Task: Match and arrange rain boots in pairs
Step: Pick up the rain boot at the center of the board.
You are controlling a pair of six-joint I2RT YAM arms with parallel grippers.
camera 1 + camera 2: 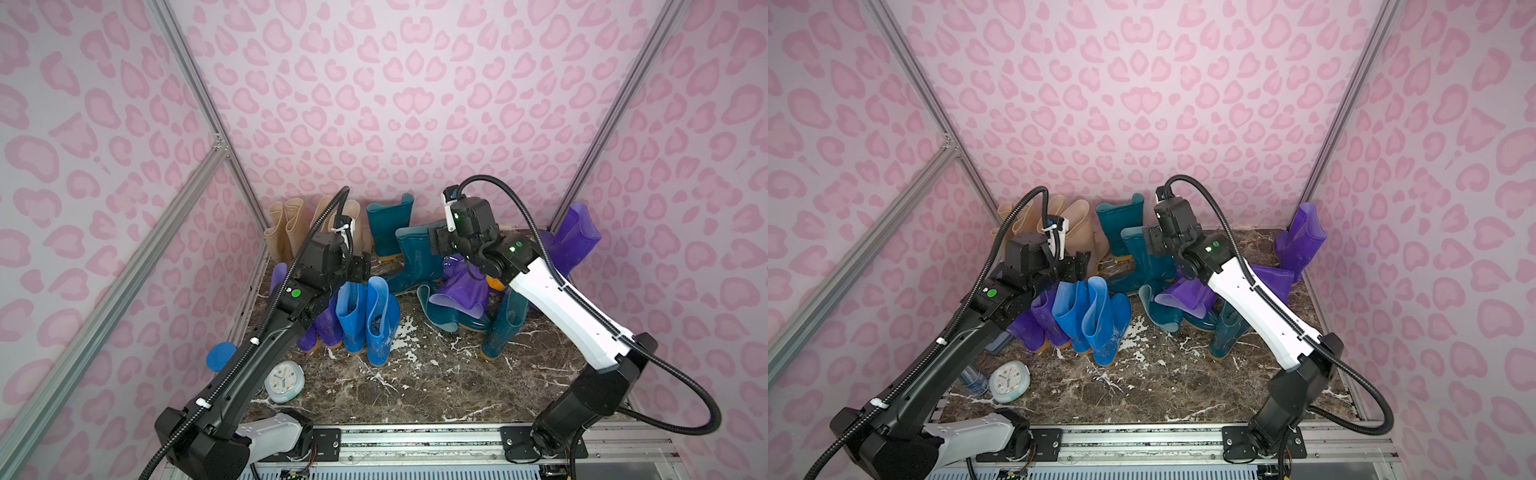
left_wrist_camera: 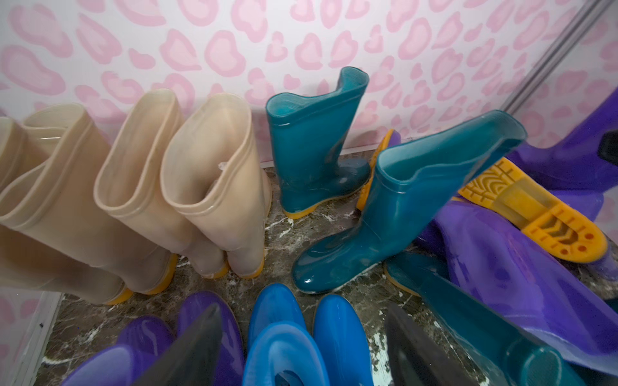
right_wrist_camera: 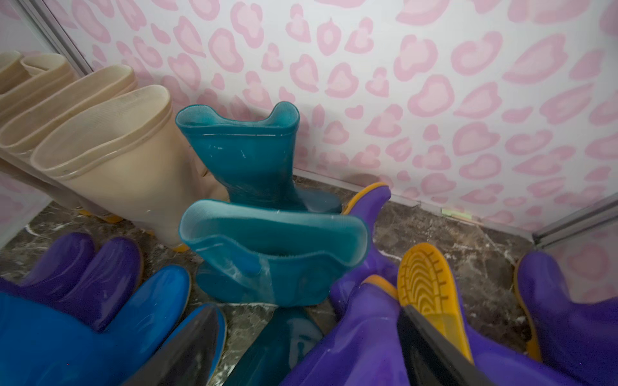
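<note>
My right gripper will next grab the teal boot's rim (image 1: 436,229) (image 3: 364,239) beside the purple heap, on the boot that stands in front of the dark teal boot.
Several beige rain boots (image 1: 291,228) stand in a row at the back left, with a dark teal boot (image 1: 388,226) upright beside them against the wall. A second teal boot (image 3: 267,254) stands just ahead of my right gripper (image 3: 307,354), which is open above a heap of purple and teal boots (image 1: 457,295). My left gripper (image 2: 304,354) is open too, hovering over the upright bright blue pair (image 1: 365,320), with purple boots (image 1: 324,328) beside it. Another teal boot (image 1: 503,328) stands alone. A purple boot (image 1: 575,237) leans in the back right corner.
A pale alarm clock (image 1: 284,380) lies near the front left, next to a blue-lidded clear cylinder (image 1: 220,357) partly hidden by my left arm. Pink patterned walls with aluminium posts close in three sides. Bare marble top (image 1: 436,382) stretches across the front.
</note>
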